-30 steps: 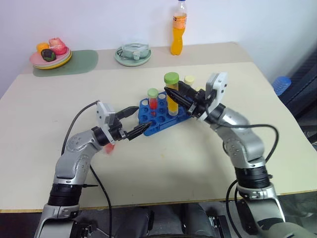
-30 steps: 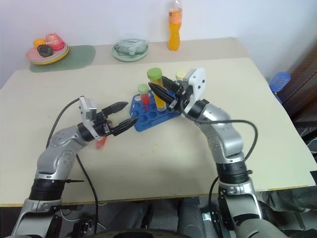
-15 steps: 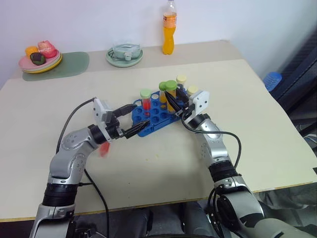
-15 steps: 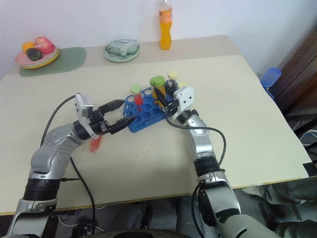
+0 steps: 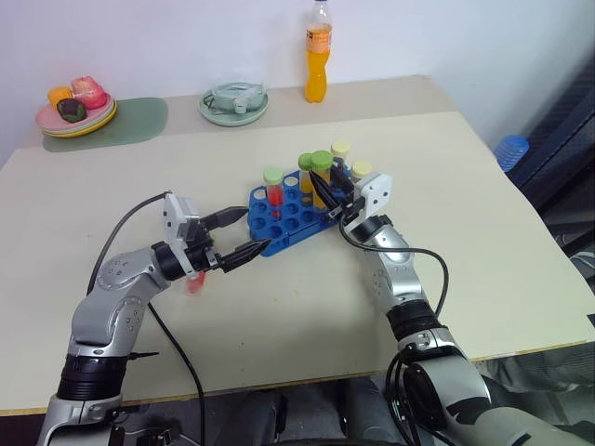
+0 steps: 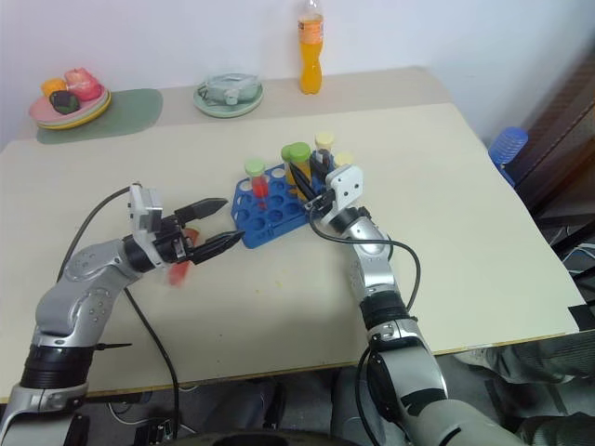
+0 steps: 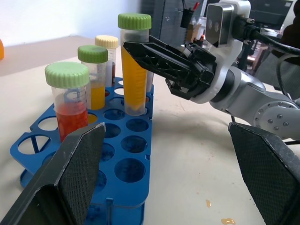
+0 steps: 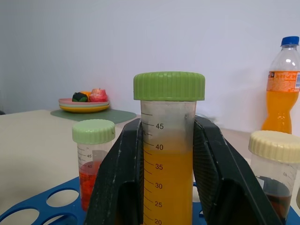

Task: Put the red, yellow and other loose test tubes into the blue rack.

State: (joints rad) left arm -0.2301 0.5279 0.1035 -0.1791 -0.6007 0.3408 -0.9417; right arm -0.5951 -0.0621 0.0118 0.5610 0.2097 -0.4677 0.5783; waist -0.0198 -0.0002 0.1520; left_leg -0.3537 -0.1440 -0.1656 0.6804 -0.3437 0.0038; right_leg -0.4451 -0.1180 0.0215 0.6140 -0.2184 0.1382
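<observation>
Next, my right gripper releases the yellow tube it holds in the rack hole (image 5: 323, 209) that is just nearer me than the other yellow tube.
The blue rack (image 5: 279, 223) lies mid-table, with a red tube (image 5: 272, 189) under a green cap, a short yellow tube (image 5: 305, 174) and two cream-capped tubes (image 5: 340, 151) standing in it. My right gripper (image 5: 319, 188) is shut on a taller yellow tube (image 8: 168, 159) with a green cap; black fingers (image 8: 117, 183) clamp its sides. In the left wrist view that tube's foot (image 7: 134, 108) is just above the rack holes. My left gripper (image 5: 256, 229) is open and holds nothing, just off the rack's near-left end.
At the table's far edge stand an orange soda bottle (image 5: 318, 51), a pale green dish (image 5: 232, 100) and a plate of fruit (image 5: 76, 110) on a green mat (image 5: 141, 116). A blue object (image 5: 511, 149) sits off the table's right side.
The head camera has shifted. My right gripper lowered the yellow tube from above the rack down toward it, then held still. The left gripper stays open near the rack.
</observation>
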